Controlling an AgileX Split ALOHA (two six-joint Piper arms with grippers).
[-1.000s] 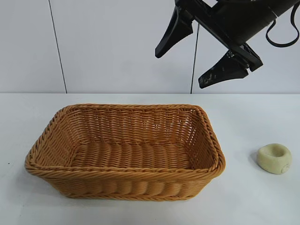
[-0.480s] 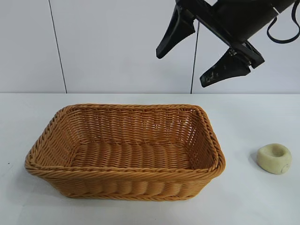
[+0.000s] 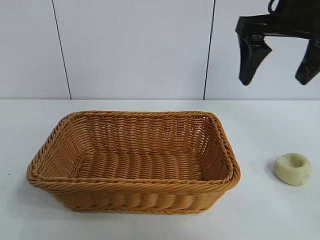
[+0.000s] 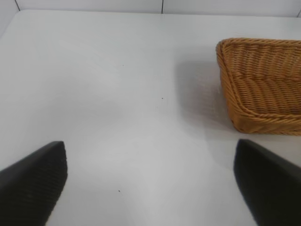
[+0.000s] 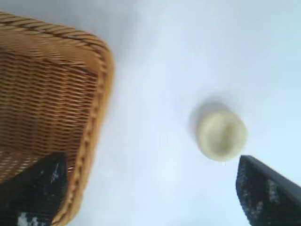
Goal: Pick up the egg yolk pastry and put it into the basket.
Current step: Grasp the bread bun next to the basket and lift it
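My right gripper is to close on the opposite round sides (image 3: 279, 172) (image 5: 202, 136) of the egg yolk pastry, so that its dimpled top is between the fingers.
The egg yolk pastry (image 3: 292, 169), a small pale cream-yellow puck with a dimpled top, lies on the white table to the right of the basket (image 3: 132, 186). That basket is a large golden-brown wicker rectangle, with nothing in it. High over the pastry hangs my right gripper (image 3: 277, 79), open, its black fingers pointing down with nothing between them. In the right wrist view the pastry (image 5: 221, 135) lies below the open right gripper (image 5: 151, 190), beside the basket's corner (image 5: 99, 89). My left gripper (image 4: 150, 181) is open over bare table, with the basket's rim (image 4: 225, 80) off to one side.
A white table (image 3: 260, 125) runs under everything, backed by a white panelled wall (image 3: 135, 45). There is bare surface between the basket and the pastry.
The right gripper has swung to the right, from above the basket's far right corner to above the pastry, and its fingers now point straight down. Basket and pastry have not moved.
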